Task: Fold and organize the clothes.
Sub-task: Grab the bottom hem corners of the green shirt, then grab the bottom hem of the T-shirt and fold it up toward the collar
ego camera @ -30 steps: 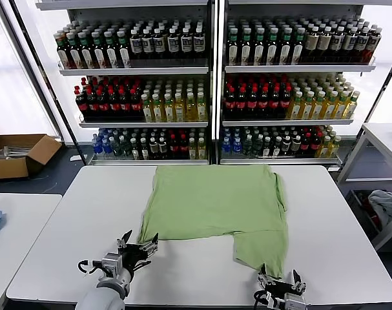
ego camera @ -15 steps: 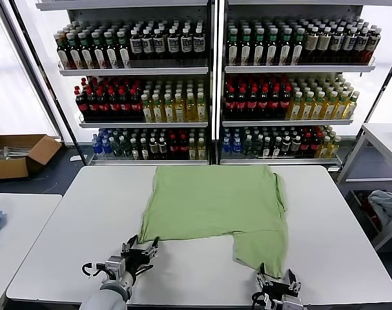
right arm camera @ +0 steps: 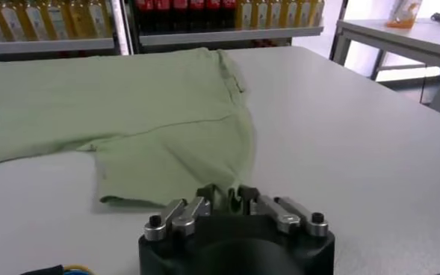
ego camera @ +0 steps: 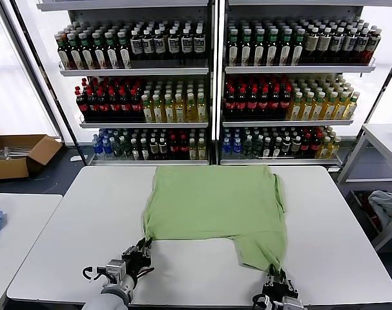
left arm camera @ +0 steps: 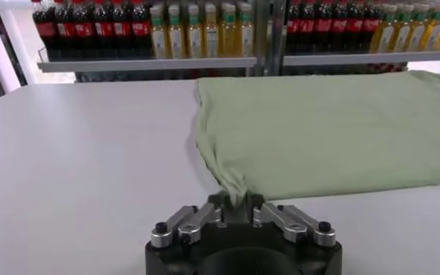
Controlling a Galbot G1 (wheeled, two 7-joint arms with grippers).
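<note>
Next, my right gripper releases the tip of the flap on the shirt's far corner [ego camera: 267,179] [right arm camera: 211,63], next to the small rumpled edge of the shirt.
The light green clothes [ego camera: 215,206], a shirt, lie spread flat on the white table [ego camera: 73,219], partly folded, with a flap hanging toward the near right. My left gripper [ego camera: 143,253] is shut on the shirt's near left corner [left arm camera: 234,196]; fabric bunches between its fingers [left arm camera: 218,202]. At the near right, my right gripper [ego camera: 278,278] is shut on the tip of the flap [right arm camera: 227,196], green cloth pinched in its jaws. The collar, buttons and print are hidden.
Shelves of bottled drinks [ego camera: 215,84] stand behind the table. A cardboard box [ego camera: 18,154] lies on the floor at the left. A second white table [ego camera: 15,226] is at the left, another [ego camera: 383,139] at the right with a grey-blue bundle [ego camera: 386,206] below.
Both grippers moved down onto the shirt's near edge and went from open to shut on the fabric. The left corner now bunches toward the left gripper.
</note>
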